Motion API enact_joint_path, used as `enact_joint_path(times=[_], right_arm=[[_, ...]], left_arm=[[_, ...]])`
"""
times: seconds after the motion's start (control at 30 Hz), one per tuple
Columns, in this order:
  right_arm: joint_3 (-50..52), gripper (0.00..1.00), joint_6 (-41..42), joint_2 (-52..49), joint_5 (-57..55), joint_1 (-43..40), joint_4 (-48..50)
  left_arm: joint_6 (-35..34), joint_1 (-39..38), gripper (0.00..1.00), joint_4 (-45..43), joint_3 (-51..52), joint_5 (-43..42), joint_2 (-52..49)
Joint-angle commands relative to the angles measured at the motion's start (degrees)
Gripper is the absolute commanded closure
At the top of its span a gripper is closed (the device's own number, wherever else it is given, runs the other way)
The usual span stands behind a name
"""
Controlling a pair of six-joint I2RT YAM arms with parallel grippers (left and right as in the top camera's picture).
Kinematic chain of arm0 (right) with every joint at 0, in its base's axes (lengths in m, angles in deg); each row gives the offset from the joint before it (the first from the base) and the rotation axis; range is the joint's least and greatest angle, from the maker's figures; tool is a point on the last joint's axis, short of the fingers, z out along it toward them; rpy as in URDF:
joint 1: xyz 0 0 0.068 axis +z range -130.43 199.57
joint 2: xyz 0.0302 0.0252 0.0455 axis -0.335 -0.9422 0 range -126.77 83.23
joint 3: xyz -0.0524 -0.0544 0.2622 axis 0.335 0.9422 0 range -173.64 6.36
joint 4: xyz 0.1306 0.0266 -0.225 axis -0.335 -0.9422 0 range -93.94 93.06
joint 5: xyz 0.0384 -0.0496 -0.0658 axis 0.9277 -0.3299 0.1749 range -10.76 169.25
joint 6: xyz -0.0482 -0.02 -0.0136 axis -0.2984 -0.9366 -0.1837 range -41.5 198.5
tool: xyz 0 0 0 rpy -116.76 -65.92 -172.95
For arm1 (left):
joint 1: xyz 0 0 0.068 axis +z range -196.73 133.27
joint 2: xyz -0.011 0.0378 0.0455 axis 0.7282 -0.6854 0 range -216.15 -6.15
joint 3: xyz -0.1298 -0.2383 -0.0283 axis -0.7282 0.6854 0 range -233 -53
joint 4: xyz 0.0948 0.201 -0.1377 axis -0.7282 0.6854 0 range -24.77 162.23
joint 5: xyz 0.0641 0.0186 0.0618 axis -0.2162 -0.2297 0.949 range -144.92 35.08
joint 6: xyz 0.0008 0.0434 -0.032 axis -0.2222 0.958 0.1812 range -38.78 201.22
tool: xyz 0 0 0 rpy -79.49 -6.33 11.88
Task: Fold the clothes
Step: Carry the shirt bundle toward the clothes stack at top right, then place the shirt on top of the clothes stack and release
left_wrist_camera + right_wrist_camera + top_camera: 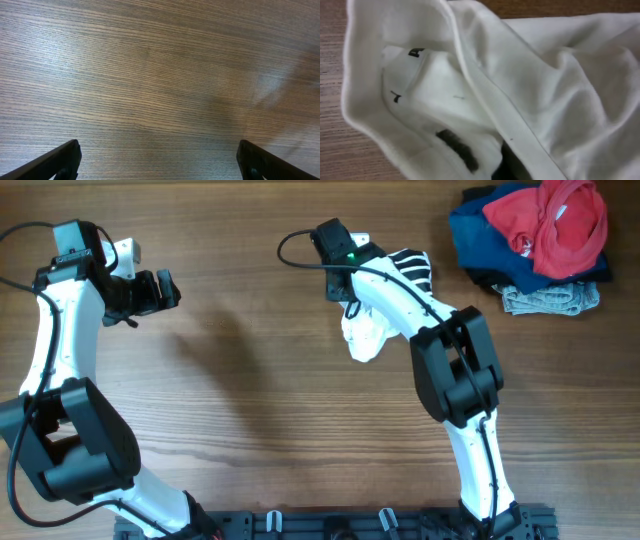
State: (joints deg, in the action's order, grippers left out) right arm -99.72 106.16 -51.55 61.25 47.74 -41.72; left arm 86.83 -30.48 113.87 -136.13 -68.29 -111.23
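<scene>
Next, I release the white T-shirt from my right gripper on the red garment (555,220) topping the pile.
The white T-shirt (365,338) is bunched into a small hanging lump at the back middle of the wooden table. My right gripper (352,302) sits on top of it. In the right wrist view the white fabric (560,75) fills the frame, with the collar open and a black label (456,148) inside. Cloth buries the jaws, with one dark finger (506,165) showing through the folds, so the gripper appears shut on the shirt. My left gripper (160,290) is open and empty at the far left, over bare wood (159,145).
A pile of other garments lies at the back right corner: red (555,220) on top, navy blue (480,235) beneath, grey (545,300) at the front. A black rail (380,525) runs along the table's front edge between the arm bases.
</scene>
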Motion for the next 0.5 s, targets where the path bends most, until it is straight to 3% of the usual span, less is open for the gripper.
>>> enact_joint_path(times=[0.0,0.23,0.47], right_arm=[[3.0,0.96,-3.7,-3.6,4.5,-3.4,-5.1],[-0.6,0.96,-17.5,11.1,14.2,-7.0,-9.1],[-0.8,0.96,-25.8,28.3,16.8,-12.1,-9.3]], left_arm=[[-0.6,0.0,0.0,0.2,-1.1,-0.7,0.8],[-0.6,0.0,0.0,0.2,-1.1,-0.7,0.8],[-0.6,0.0,0.0,0.2,-1.1,-0.7,0.8]])
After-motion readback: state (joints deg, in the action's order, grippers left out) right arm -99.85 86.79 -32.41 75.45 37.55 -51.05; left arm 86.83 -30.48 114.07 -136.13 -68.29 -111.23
